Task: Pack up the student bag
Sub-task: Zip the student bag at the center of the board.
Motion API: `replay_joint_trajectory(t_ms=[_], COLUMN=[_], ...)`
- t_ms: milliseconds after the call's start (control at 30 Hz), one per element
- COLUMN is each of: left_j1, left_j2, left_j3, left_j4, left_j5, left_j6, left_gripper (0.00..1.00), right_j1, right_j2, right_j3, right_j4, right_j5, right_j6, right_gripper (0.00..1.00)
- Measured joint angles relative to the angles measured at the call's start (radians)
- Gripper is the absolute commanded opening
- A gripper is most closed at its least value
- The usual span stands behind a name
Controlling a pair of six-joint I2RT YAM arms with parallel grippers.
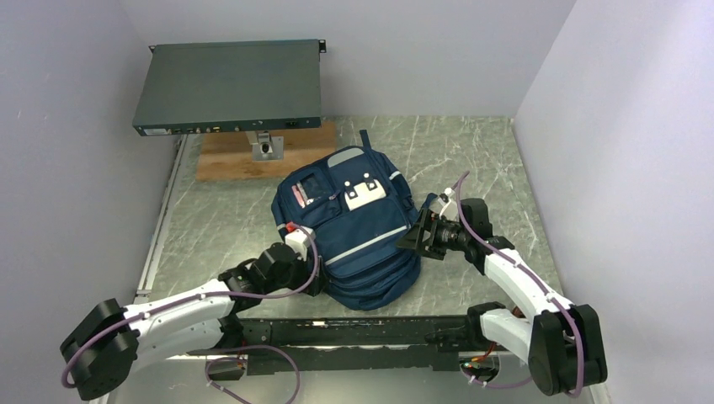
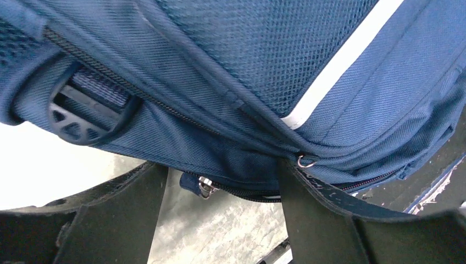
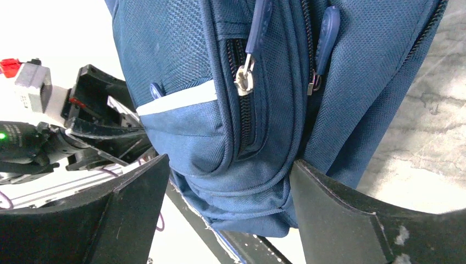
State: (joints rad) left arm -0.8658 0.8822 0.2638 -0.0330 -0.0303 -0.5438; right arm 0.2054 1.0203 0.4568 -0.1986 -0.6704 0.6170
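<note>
Next, I ease my left gripper back and close it around the pull's blue tab (image 2: 190, 183), as the bag's lower edge sits between that gripper's fingers beside the zipper pull.
The navy-blue student bag (image 1: 354, 227) lies flat in the middle of the table, front pocket and white-grey patch (image 1: 364, 194) facing up. My left gripper (image 1: 318, 276) is open at the bag's near left edge. In the left wrist view its jaws (image 2: 220, 184) stand wide apart under the bag's side seam (image 2: 220, 110), with a metal zipper pull (image 2: 204, 187) between them. My right gripper (image 1: 412, 240) is open at the bag's right side. In the right wrist view (image 3: 228, 181) the bag's lower corner (image 3: 242, 187) sits between the wide-spread jaws, and two zipper pulls (image 3: 244, 77) hang above.
A dark grey rack unit (image 1: 229, 86) stands on a mount over a wooden board (image 1: 244, 156) at the back left. Walls close in on the left, back and right. A black rail (image 1: 354, 330) runs along the near table edge.
</note>
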Motion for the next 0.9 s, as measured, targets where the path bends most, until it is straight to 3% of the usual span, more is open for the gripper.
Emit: replay_joint_trajectory(t_ms=[300, 600, 733, 900], left_j1=[-0.098, -0.108, -0.111, -0.117], left_j2=[0.014, 0.023, 0.039, 0.069], left_j3=[-0.034, -0.047, -0.039, 0.014], left_j4=[0.067, 0.080, 0.069, -0.001], left_j5=[0.007, -0.063, -0.089, -0.106], left_j6=[-0.013, -0.018, -0.029, -0.054], left_gripper=[0.56, 0.35, 0.17, 0.02], right_j1=[-0.019, -0.021, -0.021, -0.019], right_j2=[0.050, 0.042, 0.014, -0.019], right_j3=[-0.018, -0.033, -0.042, -0.058], right_j4=[0.054, 0.066, 0.056, 0.037], right_j5=[-0.056, -0.060, -0.047, -0.021], right_j6=[0.000, -0.012, -0.028, -0.050], right_gripper=[0.75, 0.67, 0.60, 0.59])
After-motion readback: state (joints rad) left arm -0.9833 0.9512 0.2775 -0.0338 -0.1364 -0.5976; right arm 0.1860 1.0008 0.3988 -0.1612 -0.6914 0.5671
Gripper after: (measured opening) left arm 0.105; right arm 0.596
